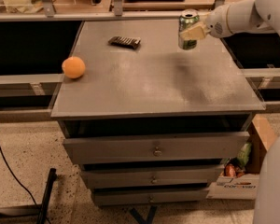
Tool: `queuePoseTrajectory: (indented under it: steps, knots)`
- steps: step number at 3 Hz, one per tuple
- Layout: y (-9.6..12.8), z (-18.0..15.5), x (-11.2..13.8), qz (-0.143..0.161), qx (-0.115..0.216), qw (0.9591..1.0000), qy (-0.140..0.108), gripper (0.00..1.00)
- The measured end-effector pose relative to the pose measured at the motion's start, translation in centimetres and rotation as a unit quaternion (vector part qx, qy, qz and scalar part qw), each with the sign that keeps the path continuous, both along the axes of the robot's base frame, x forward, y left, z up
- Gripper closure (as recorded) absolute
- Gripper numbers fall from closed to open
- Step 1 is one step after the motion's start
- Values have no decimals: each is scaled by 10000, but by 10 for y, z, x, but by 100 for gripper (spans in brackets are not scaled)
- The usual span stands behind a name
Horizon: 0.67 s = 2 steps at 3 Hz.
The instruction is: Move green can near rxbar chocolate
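Note:
The robot's gripper needs to release the green can on the cabinet top [150,53], next to the end of the rxbar chocolate that faces the robot's arm.
The green can [188,30] with a silver top is upright, held just above the grey cabinet top [154,78] at its far right. My gripper [192,31] reaches in from the right on a white arm and is shut on the can, one pale finger across its side. The rxbar chocolate [124,42], a flat dark bar, lies on the far middle of the top, to the left of the can and apart from it.
An orange ball [73,67] sits near the cabinet's left edge. The cabinet has drawers [156,148] below its front edge. A cardboard box [242,171] with items stands on the floor at right. Shelving rails run behind the cabinet.

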State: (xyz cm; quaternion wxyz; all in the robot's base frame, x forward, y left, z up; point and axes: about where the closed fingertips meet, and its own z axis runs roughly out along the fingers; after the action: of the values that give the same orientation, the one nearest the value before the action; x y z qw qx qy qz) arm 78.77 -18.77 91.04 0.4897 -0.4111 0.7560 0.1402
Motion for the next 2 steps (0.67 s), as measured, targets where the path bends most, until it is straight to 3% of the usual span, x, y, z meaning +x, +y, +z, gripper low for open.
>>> queuePoseTrajectory:
  steps: [1, 2]
  knots:
    - [24, -4, 7, 245, 406, 9989, 50, 100]
    - [48, -12, 14, 388, 896, 9951, 145, 100]
